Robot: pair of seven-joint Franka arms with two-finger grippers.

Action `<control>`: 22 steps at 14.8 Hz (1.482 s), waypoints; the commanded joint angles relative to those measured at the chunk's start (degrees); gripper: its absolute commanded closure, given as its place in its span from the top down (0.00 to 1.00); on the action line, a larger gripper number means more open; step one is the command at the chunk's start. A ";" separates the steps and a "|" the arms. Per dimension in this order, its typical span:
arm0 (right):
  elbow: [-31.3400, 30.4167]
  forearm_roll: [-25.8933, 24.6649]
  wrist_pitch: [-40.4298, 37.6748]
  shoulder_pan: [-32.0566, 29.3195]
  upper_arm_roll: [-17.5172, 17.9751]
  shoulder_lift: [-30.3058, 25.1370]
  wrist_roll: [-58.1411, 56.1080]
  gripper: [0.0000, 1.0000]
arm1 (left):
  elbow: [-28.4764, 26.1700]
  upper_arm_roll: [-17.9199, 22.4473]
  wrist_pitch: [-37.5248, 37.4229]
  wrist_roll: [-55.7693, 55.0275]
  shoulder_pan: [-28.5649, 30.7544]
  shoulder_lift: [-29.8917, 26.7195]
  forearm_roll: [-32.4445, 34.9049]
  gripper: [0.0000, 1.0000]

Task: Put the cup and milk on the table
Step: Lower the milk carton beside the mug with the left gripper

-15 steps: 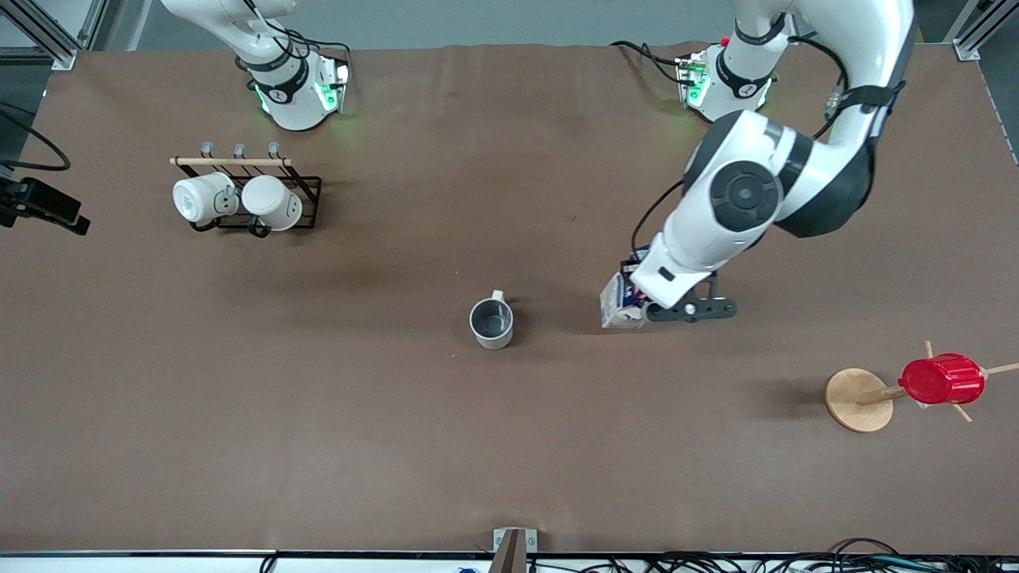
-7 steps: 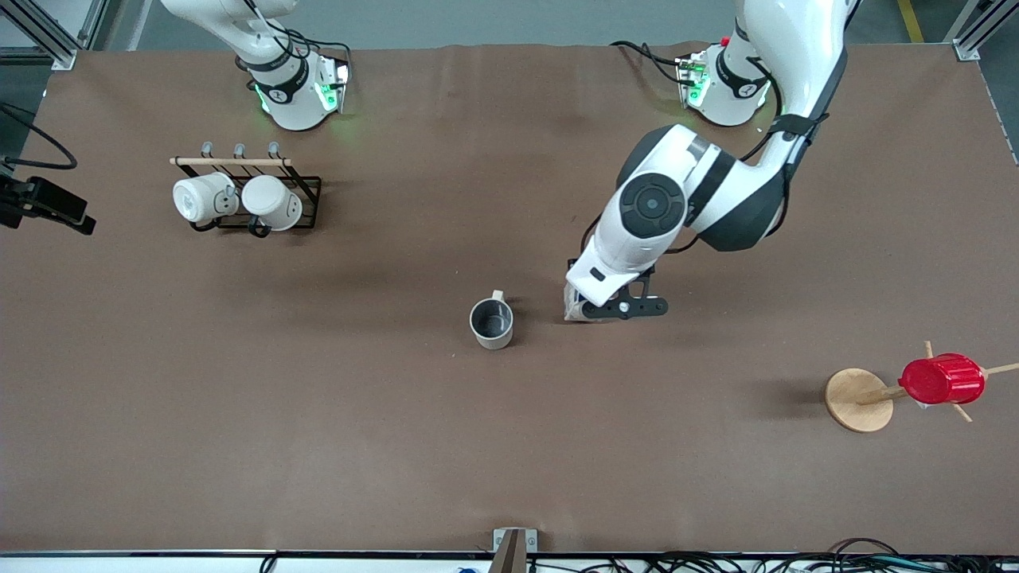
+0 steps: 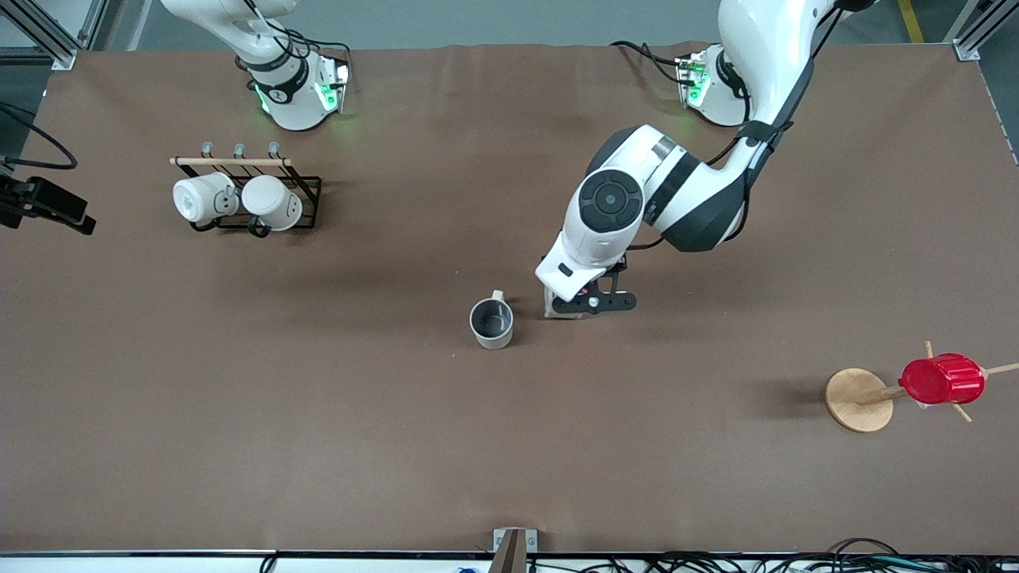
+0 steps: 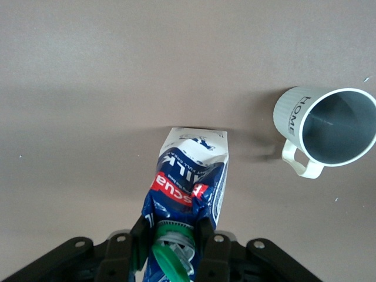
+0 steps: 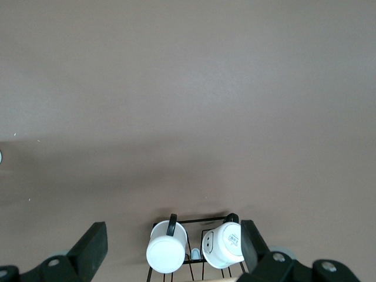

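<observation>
The milk, now held just beside the cup, will be set down upright by my left gripper on the brown table point(image 3: 553, 315) point(image 4: 205, 133), close beside the cream-white cup.
The cup point(image 3: 492, 321), cream-white with a dark grey inside, stands upright near the middle of the brown table point(image 3: 318, 446). My left gripper point(image 3: 587, 302) is shut on the milk point(image 3: 556, 307), a blue and white carton with a green cap, just beside the cup toward the left arm's end. In the left wrist view the fingers point(image 4: 140, 236) clamp the milk point(image 4: 189, 176) at its cap end, with the cup point(image 4: 332, 126) close by. I cannot tell whether the carton's base touches the table. My right gripper point(image 5: 170, 244) hangs open and empty, high beside the mug rack.
A black wire rack point(image 3: 306, 191) with two white mugs point(image 3: 239, 200) stands near the right arm's base. A red ribbed cup point(image 3: 942, 380) hangs on a wooden stand point(image 3: 857, 399) toward the left arm's end. The dark thing at the table's left edge is part of my right gripper.
My left arm has carried the milk across the table toward the cup, and the carton is now right beside it. The right arm has not moved.
</observation>
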 commanded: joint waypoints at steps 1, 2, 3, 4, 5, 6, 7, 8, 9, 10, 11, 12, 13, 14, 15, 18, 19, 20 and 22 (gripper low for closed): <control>-1.35 0.81 0.46 -0.05 0.08 -1.08 -0.38 1.00 | 2.42 0.54 -0.83 -0.76 -1.04 1.78 1.18 0.08; -1.35 0.90 0.46 -0.05 0.08 -1.08 -0.38 1.00 | 2.94 0.54 -0.83 -0.76 -1.13 2.04 1.18 0.08; -1.35 0.90 0.46 -0.05 0.08 -1.08 -0.38 1.00 | 3.04 0.54 -0.83 -0.76 -1.22 2.57 1.18 0.08; -1.35 0.90 0.46 -0.05 0.08 -1.08 -0.38 1.00 | 3.12 0.63 -0.74 -0.76 -1.57 2.75 1.27 0.08; -1.35 0.90 0.46 -0.05 0.08 -1.08 -0.38 1.00 | 3.12 0.63 -0.40 -0.67 -1.75 2.92 1.36 0.09; -1.35 0.90 0.46 -0.05 -0.01 -1.08 -0.38 1.00 | 3.12 0.54 0.04 -0.67 -1.75 3.19 2.23 0.09; -1.35 0.90 0.37 -0.05 -0.01 -1.08 -0.38 1.00 | 3.12 0.45 0.22 -0.67 -1.92 3.36 2.85 0.10; -1.35 0.90 0.37 -0.05 -0.01 -1.08 -0.38 1.00 | 3.12 0.45 0.83 -0.58 -2.36 3.63 2.94 0.10; -1.35 0.90 0.37 -0.05 -0.01 -1.08 -0.38 1.00 | 3.12 0.54 1.27 -0.49 -2.62 3.72 2.94 0.11; -1.35 0.90 0.29 -0.05 -0.01 -1.08 -0.38 1.00 | 3.12 0.45 1.97 -0.23 -2.71 3.80 2.94 0.11; -1.35 0.90 0.37 -0.05 -0.01 -1.08 -0.38 1.00 | 3.12 0.45 2.42 0.03 -2.71 3.98 2.94 0.12; -1.35 0.90 0.37 -0.05 -0.01 -1.08 -0.29 1.00 | 3.12 0.45 2.42 0.73 -2.71 3.98 3.03 0.12; -1.35 0.90 0.37 -0.05 -0.01 -1.08 -0.38 1.00 | 3.12 0.45 2.42 1.78 -2.71 3.98 3.03 0.12; -1.35 0.90 0.37 -0.05 -0.01 -1.08 -0.29 1.00 | 3.12 0.45 2.42 2.66 -2.71 3.98 3.03 0.13; -1.35 0.90 0.37 -0.05 -0.01 -1.08 -0.29 1.00 | 3.12 0.45 2.42 3.28 -2.71 3.98 3.03 0.14; -1.35 0.90 0.29 -0.05 -0.01 -1.08 -0.29 1.00 | 3.12 0.45 2.51 3.46 -2.63 3.81 2.94 0.25; -1.35 0.90 0.29 -0.05 -0.01 -1.08 -0.29 1.00 | 3.12 0.37 2.51 3.46 -2.36 3.46 2.94 0.51; -1.35 0.90 0.29 -0.05 -0.01 -1.08 -0.29 1.00 | 3.12 0.45 2.51 3.64 -2.19 3.28 2.94 0.79; -1.35 0.90 0.29 -0.05 -0.01 -1.08 -0.29 1.00 | 3.04 0.45 2.60 3.55 -1.75 2.40 3.38 1.00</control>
